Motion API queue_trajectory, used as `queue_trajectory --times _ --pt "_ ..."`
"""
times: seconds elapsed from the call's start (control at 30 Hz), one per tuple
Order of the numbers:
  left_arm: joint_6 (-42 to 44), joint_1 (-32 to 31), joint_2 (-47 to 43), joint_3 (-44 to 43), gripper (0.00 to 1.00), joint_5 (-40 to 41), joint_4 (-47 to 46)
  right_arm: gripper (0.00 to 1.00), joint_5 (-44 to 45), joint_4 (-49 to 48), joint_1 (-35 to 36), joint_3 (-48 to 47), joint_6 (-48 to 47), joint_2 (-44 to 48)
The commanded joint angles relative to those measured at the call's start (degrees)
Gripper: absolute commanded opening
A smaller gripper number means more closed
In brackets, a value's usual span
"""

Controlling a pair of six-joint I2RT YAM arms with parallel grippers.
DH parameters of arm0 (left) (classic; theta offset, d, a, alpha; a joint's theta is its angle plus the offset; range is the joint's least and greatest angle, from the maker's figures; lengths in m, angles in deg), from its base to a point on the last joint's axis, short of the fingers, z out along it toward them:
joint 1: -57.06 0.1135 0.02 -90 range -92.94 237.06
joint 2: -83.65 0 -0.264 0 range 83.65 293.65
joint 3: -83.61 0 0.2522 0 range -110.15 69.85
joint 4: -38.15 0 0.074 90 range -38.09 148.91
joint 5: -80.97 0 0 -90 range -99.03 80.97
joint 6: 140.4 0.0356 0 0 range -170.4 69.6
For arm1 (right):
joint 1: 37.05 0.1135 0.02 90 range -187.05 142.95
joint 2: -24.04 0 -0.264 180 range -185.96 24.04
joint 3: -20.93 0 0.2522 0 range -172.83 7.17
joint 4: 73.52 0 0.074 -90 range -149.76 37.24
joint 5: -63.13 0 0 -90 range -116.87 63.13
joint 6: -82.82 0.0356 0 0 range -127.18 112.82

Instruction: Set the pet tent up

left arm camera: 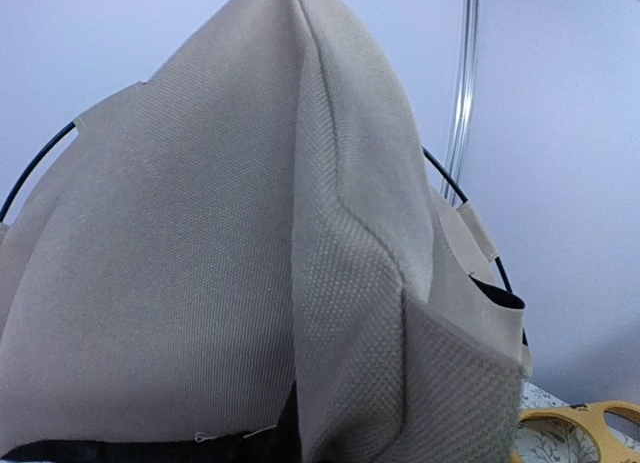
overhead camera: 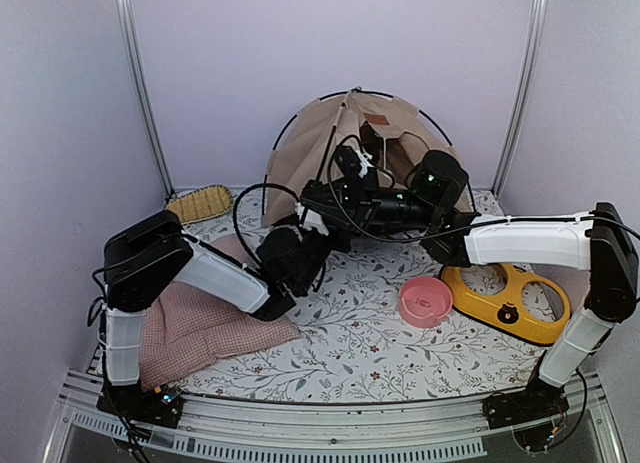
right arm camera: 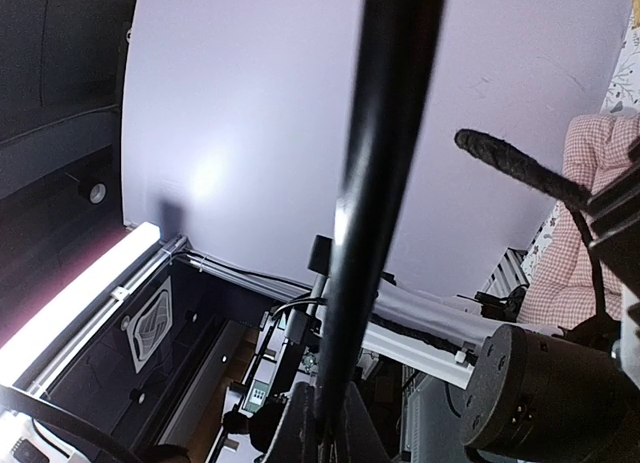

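I should let go of the black tent pole with my right gripper, so that the pole's foot is beside the pink checked cushion's inner edge (overhead camera: pixel 281 300). The pole now rises from between that gripper's fingers.
The pet tent (overhead camera: pixel 330 143) stands at the back centre, beige fabric on thin black poles with a brown label (overhead camera: pixel 376 119). My left gripper (overhead camera: pixel 355 166) is up against its front. In the left wrist view the tent fabric (left arm camera: pixel 250 263) fills the frame and hides the fingers; the gripper is shut, and I cannot see whether cloth is caught in it. My right gripper (overhead camera: pixel 314 199) reaches in from the right. It is shut on a black tent pole (right arm camera: pixel 375 183), which rises out from between the fingers of that gripper (right arm camera: pixel 326 423).
A pink bowl (overhead camera: pixel 425 301) and a yellow feeder stand (overhead camera: pixel 510 301) sit at the right. A pink checked cushion (overhead camera: pixel 200 328) lies under the left arm, and a woven mat (overhead camera: pixel 200 203) is at the back left. Metal posts stand at both back corners.
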Motion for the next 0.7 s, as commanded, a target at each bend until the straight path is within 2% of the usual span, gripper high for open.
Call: queue_trajectory --times 0.0,0.27,0.67 --pt "0.5 -0.3 -3.5 7.4 0.00 -0.8 -8.1 0.00 4.1 0.9 -1.2 0.1 -3.1 2.7" --pt "4.4 -3.6 -9.7 19.0 0.00 -1.6 -15.2 0.00 7.1 8.0 -3.2 -0.1 -11.3 4.0" --pt "3.5 -6.3 -15.9 28.5 0.00 -2.5 -12.9 0.00 12.5 15.1 -4.7 -1.3 -24.8 2.5"
